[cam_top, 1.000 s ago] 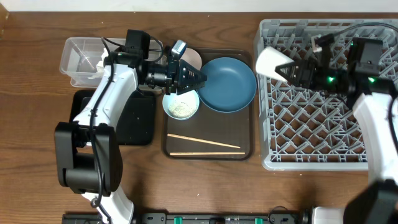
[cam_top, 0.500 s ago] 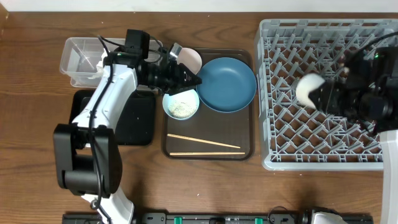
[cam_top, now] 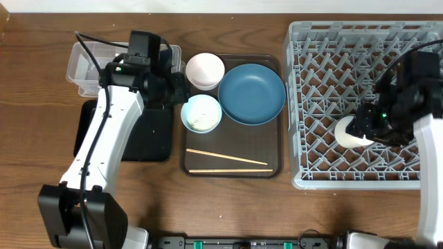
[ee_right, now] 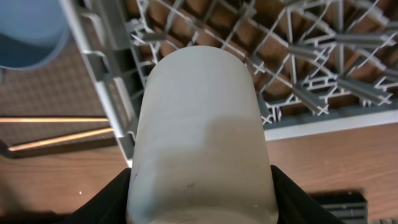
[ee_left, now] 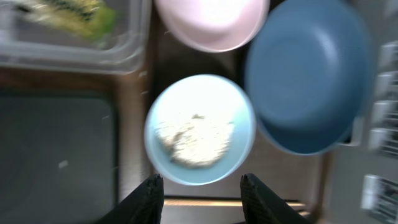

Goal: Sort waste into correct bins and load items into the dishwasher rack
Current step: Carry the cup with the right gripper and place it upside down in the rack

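My right gripper needs to let go of the white cup on the pegs in the rack's front corner (cam_top: 337,155) near the chopsticks. The cup is now held over the grey rack.
My right gripper (ee_right: 199,205) is shut on the white cup (ee_right: 200,137) and holds it over the grey dishwasher rack (cam_top: 325,41), near its front middle (cam_top: 348,131). My left gripper (ee_left: 201,186) is open and empty above the light-blue bowl (ee_left: 200,127), which holds white rice scraps (cam_top: 201,115). A small white bowl (cam_top: 205,70) and the dark blue plate (cam_top: 252,93) lie beside it. Two chopsticks (cam_top: 227,159) lie on the brown serving tray. The yellow-green wrapper (ee_left: 68,11) lies in the clear tub (cam_top: 86,63). The black tray (cam_top: 149,131) sits in front of the tub.
The brown serving tray (cam_top: 273,162) holds the bowls, plate and chopsticks between the bins and the rack. The rack fills the right side up to the table's right edge. Bare wooden table runs along the front and far left.
My right gripper carried the white cup from the rack's back left corner down toward its front middle. My left arm drew back left, uncovering the small white bowl.
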Controlling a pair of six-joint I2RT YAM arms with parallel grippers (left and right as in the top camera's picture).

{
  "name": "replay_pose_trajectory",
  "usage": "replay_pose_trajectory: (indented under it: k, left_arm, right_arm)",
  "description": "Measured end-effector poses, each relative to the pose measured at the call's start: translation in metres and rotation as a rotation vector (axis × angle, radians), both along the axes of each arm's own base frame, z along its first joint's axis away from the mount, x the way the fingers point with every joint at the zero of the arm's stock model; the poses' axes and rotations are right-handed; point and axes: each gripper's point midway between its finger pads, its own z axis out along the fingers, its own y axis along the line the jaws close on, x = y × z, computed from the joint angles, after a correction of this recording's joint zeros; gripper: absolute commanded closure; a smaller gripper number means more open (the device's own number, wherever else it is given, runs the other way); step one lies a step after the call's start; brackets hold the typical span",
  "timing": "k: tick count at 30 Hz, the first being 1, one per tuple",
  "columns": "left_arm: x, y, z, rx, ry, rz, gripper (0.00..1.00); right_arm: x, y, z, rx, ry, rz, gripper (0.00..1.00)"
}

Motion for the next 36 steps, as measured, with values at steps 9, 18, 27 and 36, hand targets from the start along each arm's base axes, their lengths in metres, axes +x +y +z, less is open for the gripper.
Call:
replay_pose_trajectory:
  k: [9, 18, 27, 36]
  left_arm:
    - [-0.003, 0.02, -0.006, 0.116, 0.014, 0.038, 0.57]
    - [-0.002, 0.024, -0.007, 0.138, 0.012, 0.047, 0.57]
    - [-0.003, 0.025, -0.007, 0.14, 0.013, 0.047, 0.56]
    - [-0.003, 0.025, -0.007, 0.143, 0.013, 0.048, 0.56]
  right_arm:
    - [0.0, -0.002, -0.031, 0.008, 0.165, -0.001, 0.82]
    - [-0.011, -0.011, -0.032, -0.045, 0.22, -0.004, 0.8]
    - [-0.014, -0.012, -0.032, -0.063, 0.234, -0.002, 0.8]
    - [-0.02, 0.004, -0.033, -0.1, 0.267, 0.037, 0.78]
